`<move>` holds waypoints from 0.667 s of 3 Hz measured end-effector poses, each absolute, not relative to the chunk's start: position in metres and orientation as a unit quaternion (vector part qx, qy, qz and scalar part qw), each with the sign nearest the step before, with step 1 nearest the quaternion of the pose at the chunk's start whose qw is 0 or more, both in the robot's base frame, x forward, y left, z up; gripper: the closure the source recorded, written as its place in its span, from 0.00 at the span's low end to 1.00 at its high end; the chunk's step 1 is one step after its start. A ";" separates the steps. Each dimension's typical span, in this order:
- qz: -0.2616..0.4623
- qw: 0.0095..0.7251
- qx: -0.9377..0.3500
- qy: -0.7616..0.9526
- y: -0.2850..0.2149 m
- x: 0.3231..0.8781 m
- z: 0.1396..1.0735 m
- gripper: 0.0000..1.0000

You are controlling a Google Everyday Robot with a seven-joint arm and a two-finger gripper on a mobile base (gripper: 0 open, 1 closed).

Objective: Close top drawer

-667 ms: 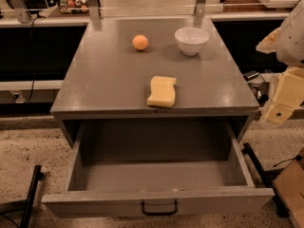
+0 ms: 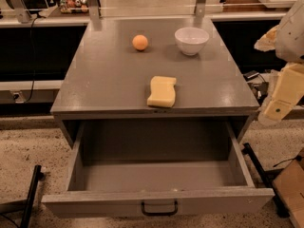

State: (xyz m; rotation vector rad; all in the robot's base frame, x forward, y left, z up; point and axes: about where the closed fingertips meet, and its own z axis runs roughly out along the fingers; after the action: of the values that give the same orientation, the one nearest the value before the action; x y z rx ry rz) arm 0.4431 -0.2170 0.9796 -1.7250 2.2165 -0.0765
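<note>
The top drawer is next: my gripper needs to go to the front (image 2: pixel 205 206) of it, between the dark handle and the side of the cardboard box, and close there.
The top drawer (image 2: pixel 95 203) of the grey cabinet is pulled far out toward me. It is wide, deep and empty inside. Its flat grey front faces me, with a small dark handle (image 2: pixel 159 208) at the centre. My gripper (image 2: pixel 279 101) hangs at the right edge of the view as a cream-coloured piece under the white arm. It is beside the cabinet's right front corner, higher than the top, and apart from the drawer. It holds nothing that I can see.
On the cabinet top (image 2: pixel 104 80) lie a yellow sponge (image 2: pixel 162 91) near the front edge, an orange ball (image 2: pixel 140 42) and a white bowl (image 2: pixel 191 40) at the back. A cardboard box (image 2: pixel 290 186) stands on the floor at the right. A black bar (image 2: pixel 29 198) lies at the left.
</note>
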 end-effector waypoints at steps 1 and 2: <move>-0.027 0.182 -0.584 0.790 -0.207 0.439 0.969 0.00; -0.018 0.211 -0.583 0.784 -0.177 0.419 0.935 0.00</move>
State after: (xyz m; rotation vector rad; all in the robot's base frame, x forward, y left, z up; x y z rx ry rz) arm 0.4188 -0.1771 0.9345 -1.6209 2.1797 -0.0500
